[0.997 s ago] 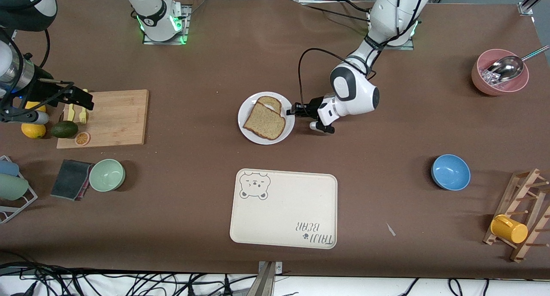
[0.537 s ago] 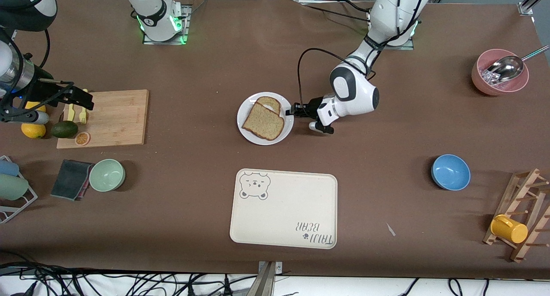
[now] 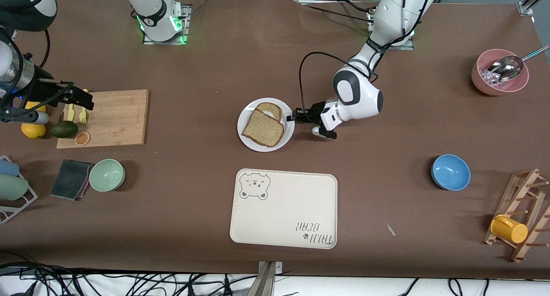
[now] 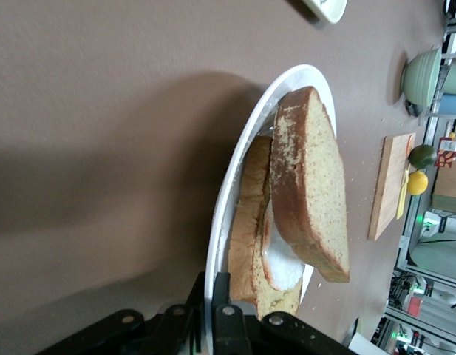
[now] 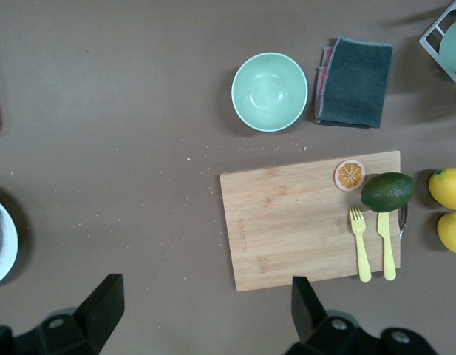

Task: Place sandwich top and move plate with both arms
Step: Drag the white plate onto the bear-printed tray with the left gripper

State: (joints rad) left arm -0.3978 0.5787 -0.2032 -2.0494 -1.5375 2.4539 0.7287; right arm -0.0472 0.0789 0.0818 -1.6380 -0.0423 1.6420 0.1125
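Note:
My left gripper is going to set the white plate down and let go of it on the cream tray (image 3: 288,202), between the bear face and the lettering.
The white plate (image 3: 287,135) lies mid-table, a little farther from the front camera than the tray. On it the sandwich top (image 3: 263,128), a speckled tan slice, rests askew on an egg-topped slice (image 3: 270,108). My left gripper (image 3: 294,115) is shut on the plate's rim at the side toward the left arm's end. The left wrist view shows that rim (image 4: 242,163) between the jaws of the left gripper (image 4: 215,296), with the sandwich top (image 4: 309,177) leaning over the egg white (image 4: 281,262). My right gripper (image 3: 79,99) hangs open over the cutting board's edge; its fingers (image 5: 102,303) hold nothing.
A cream bear-printed tray (image 3: 283,208) lies nearer the front camera than the plate. A cutting board (image 3: 111,117) with a fork and a knife, an avocado, a green bowl (image 3: 107,175) and a dark cloth sit toward the right arm's end. A blue bowl (image 3: 450,172), a pink bowl (image 3: 499,72) and a mug rack (image 3: 522,214) sit toward the left arm's end.
The plate with the sandwich has shifted a little nearer the front camera, carried by the left gripper shut on its rim. The right arm has not moved.

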